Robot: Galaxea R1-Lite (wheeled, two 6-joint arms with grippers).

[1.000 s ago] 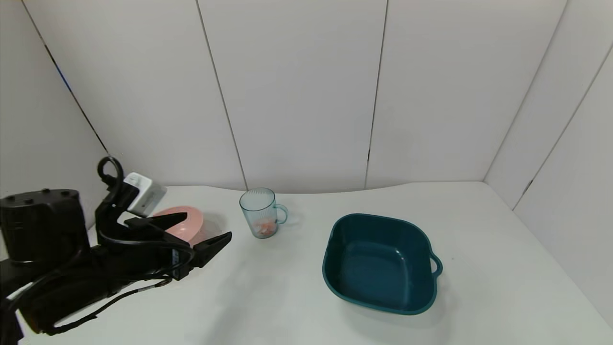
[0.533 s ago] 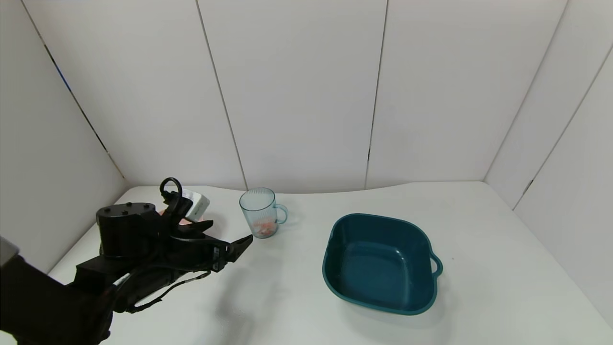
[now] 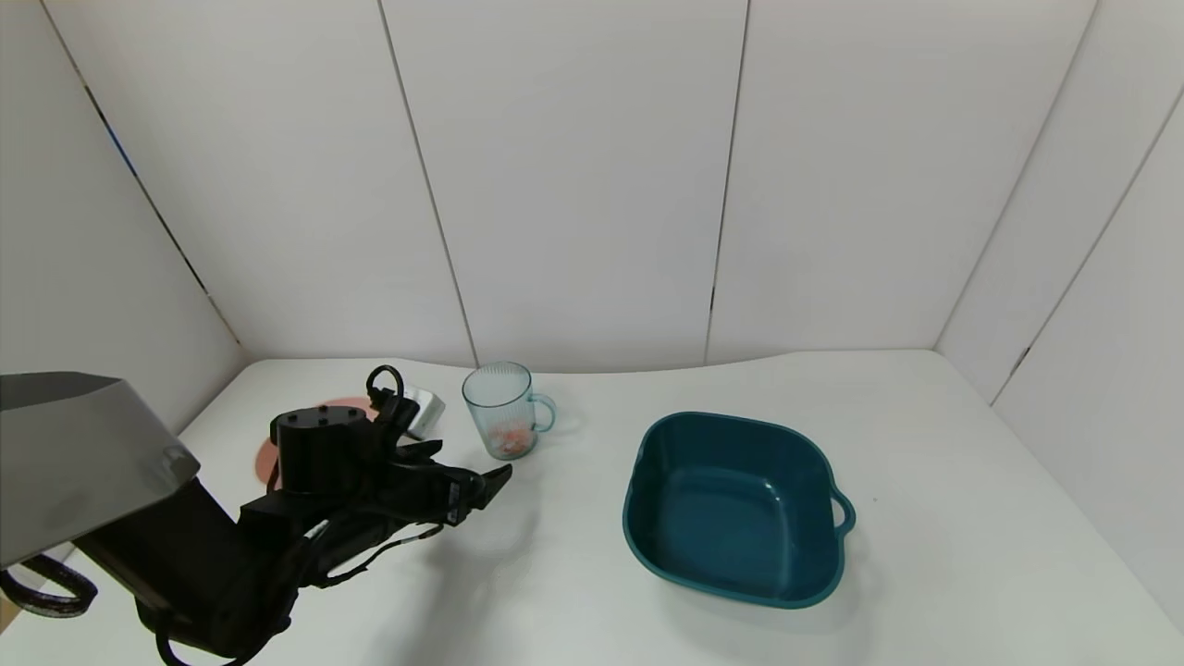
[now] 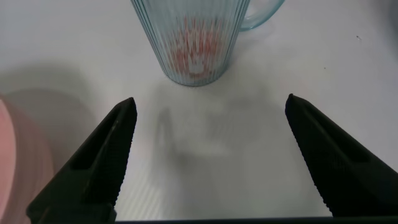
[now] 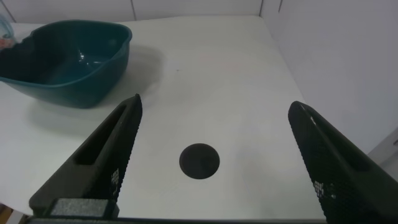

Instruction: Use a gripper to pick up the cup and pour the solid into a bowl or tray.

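Note:
The robot's left gripper will close around the lower half (image 3: 507, 422) (image 4: 196, 26) of the pale-blue cup's body, near the top of the solid, leaving the cup's handle free.
The pale-blue ribbed cup (image 3: 502, 407) stands upright at the back of the white table, handle toward the basin. White and orange-red pieces of the solid (image 3: 511, 440) lie in its bottom. My left gripper (image 3: 474, 464) is open and empty, low over the table just in front-left of the cup, fingers pointing at it. In the left wrist view the cup (image 4: 194, 31) with the solid (image 4: 196, 50) stands a short way beyond the open gripper (image 4: 211, 112). The empty dark teal basin (image 3: 740, 504) sits to the right. My right gripper (image 5: 214, 112) is open and empty, with the basin (image 5: 68, 62) beyond it.
A round pink bowl (image 3: 270, 450) lies behind my left arm, mostly hidden; its edge shows in the left wrist view (image 4: 12, 168). A black round hole (image 5: 199, 162) marks the table under the right gripper. White walls close in the table at the back and sides.
My left arm has reached forward and to the right, bringing the open gripper from near the pink bowl to just short of the cup. The cup and basin have not moved.

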